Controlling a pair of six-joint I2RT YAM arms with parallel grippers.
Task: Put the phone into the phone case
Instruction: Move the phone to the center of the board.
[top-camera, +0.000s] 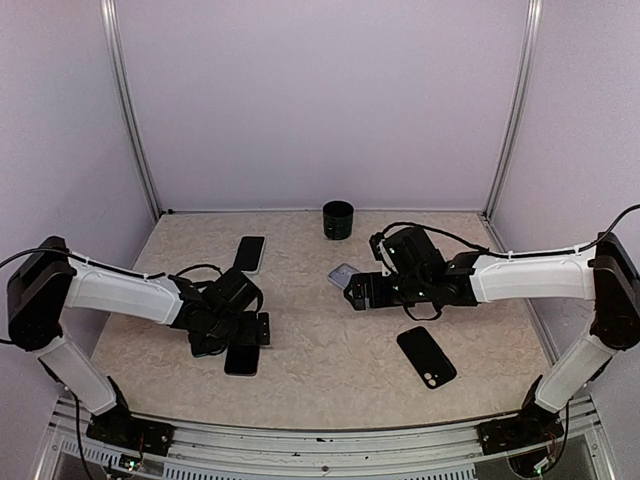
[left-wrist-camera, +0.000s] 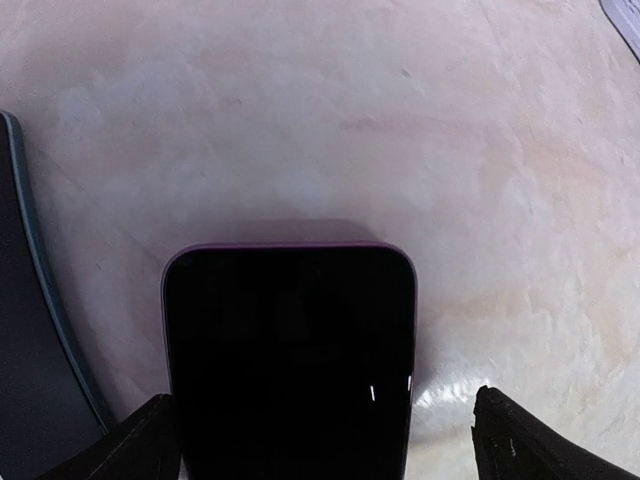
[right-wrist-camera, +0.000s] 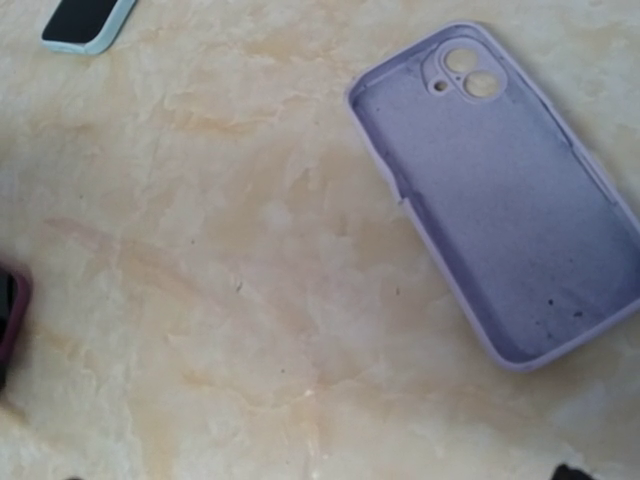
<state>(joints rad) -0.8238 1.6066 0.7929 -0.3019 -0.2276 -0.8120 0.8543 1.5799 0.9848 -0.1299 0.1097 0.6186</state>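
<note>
The robot's right gripper will close on the near long side (top-camera: 345, 288) (right-wrist-camera: 424, 238) of the lilac phone case, the side that faces the phone with the purple rim.
The phone (left-wrist-camera: 290, 360), black-screened with a purple rim, lies flat on the table between my left gripper's (left-wrist-camera: 335, 450) fingertips (left-wrist-camera: 530, 445). A gap of table shows on its right side, and the jaws stand open around it. In the top view the phone (top-camera: 241, 359) lies just below the left gripper (top-camera: 250, 338). The lilac phone case (right-wrist-camera: 500, 200) lies empty, inside up, camera cut-out at its far end. My right gripper (right-wrist-camera: 320, 475) hovers open beside the case, with only its fingertips (right-wrist-camera: 575, 470) at the frame's bottom edge. From above, the right gripper (top-camera: 355, 290) partly covers the case (top-camera: 343, 274).
A second phone in a pale blue case (top-camera: 250, 253) lies at the back left. A black cup (top-camera: 338, 219) stands near the back wall. A black case or phone with camera holes (top-camera: 426, 356) lies front right. A dark flat object (left-wrist-camera: 30, 330) sits at the left gripper's left.
</note>
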